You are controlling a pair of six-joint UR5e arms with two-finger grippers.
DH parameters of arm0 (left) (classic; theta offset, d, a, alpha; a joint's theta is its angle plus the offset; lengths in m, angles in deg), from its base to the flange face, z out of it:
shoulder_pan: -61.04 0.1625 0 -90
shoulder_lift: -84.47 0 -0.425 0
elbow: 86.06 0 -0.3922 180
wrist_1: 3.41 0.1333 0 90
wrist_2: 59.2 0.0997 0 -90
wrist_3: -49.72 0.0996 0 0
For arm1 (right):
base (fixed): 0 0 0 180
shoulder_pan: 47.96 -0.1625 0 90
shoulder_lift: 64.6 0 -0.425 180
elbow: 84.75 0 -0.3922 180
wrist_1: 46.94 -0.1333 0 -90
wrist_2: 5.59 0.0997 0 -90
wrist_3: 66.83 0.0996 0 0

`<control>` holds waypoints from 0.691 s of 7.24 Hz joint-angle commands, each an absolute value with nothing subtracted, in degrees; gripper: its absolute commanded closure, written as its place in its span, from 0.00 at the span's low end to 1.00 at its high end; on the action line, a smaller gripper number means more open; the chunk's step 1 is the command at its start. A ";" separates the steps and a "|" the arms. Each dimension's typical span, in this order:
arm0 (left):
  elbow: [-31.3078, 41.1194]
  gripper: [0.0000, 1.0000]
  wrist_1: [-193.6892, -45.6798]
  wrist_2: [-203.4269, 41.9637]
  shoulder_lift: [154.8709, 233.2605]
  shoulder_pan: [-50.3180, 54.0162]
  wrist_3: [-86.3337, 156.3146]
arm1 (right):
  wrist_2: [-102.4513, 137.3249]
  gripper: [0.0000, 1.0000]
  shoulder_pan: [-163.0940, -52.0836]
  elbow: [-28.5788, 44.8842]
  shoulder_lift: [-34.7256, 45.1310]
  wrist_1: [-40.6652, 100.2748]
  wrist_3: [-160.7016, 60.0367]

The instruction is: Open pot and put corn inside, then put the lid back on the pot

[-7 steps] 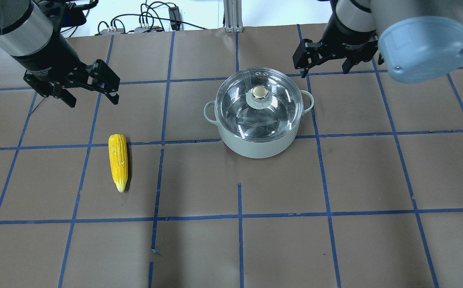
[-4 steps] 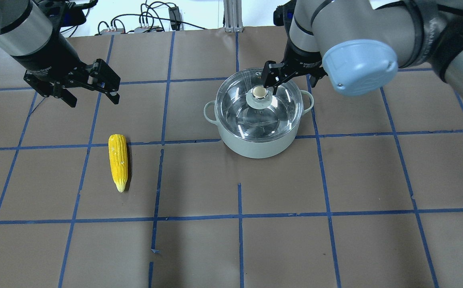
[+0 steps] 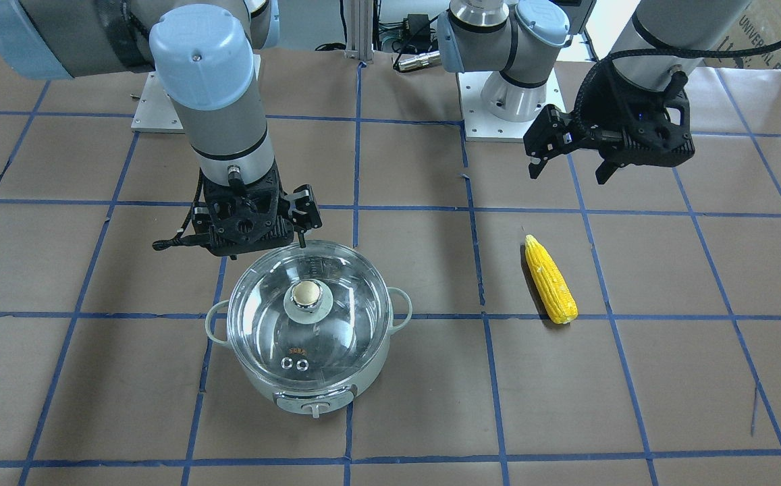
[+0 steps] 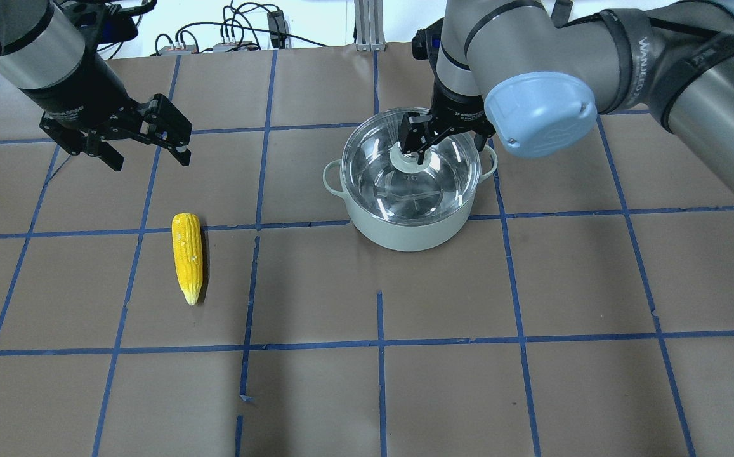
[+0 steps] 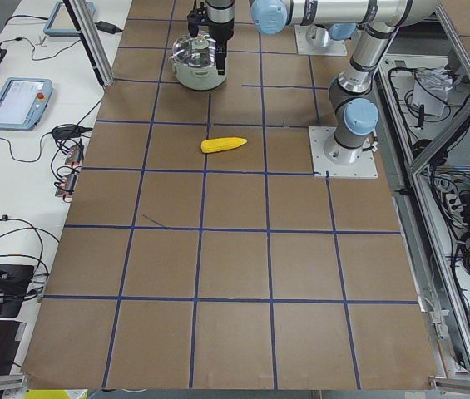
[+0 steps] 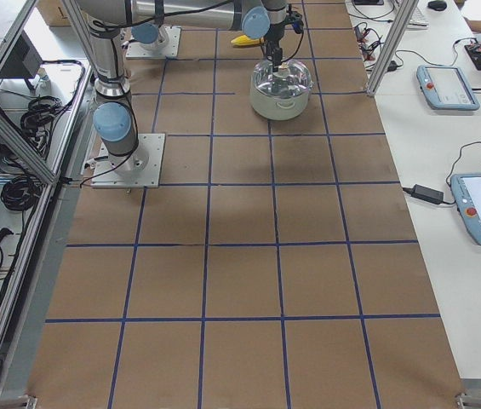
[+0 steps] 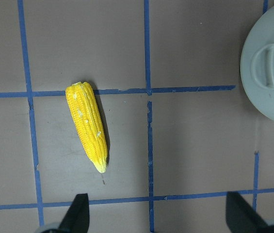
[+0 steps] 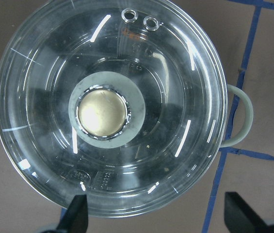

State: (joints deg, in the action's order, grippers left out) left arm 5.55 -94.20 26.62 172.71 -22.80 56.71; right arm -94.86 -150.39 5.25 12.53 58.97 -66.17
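Observation:
The robot's right gripper needs to close on the beige knob (image 3: 307,294) (image 8: 102,113) in the middle of the glass lid, because the pot has to be opened for the corn.
The pale mint pot (image 4: 405,231) stands right of the table's centre with the glass lid (image 4: 386,190) on it. The lid's beige knob (image 3: 306,293) also shows in the right wrist view (image 8: 102,112). My right gripper (image 4: 419,141) hangs open above the lid, over the knob, touching nothing; its fingertips (image 8: 76,213) frame the lid. The yellow corn (image 4: 188,254) lies on the table to the left, pointed tip toward the front. My left gripper (image 4: 149,158) is open and empty, in the air behind the corn (image 7: 88,124).
The table is brown paper with a blue tape grid (image 4: 379,343). Cables and power strips (image 4: 233,38) lie past the far edge. The arms' base plates (image 3: 508,101) sit at the robot's side. Tablets (image 5: 18,100) lie on a side table.
My right arm has swung left, from behind and right of the pot to above the lid's knob, staying open. My left arm and the corn have not moved.

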 commanded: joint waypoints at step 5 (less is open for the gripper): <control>5.52 0.00 -93.84 26.50 173.15 -22.80 56.66 | -95.05 0.02 -152.90 2.54 7.74 67.22 -66.48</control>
State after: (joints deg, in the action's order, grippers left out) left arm 5.58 -93.86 26.54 173.14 -22.80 56.67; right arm -94.65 -152.67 4.22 8.68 65.17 -66.26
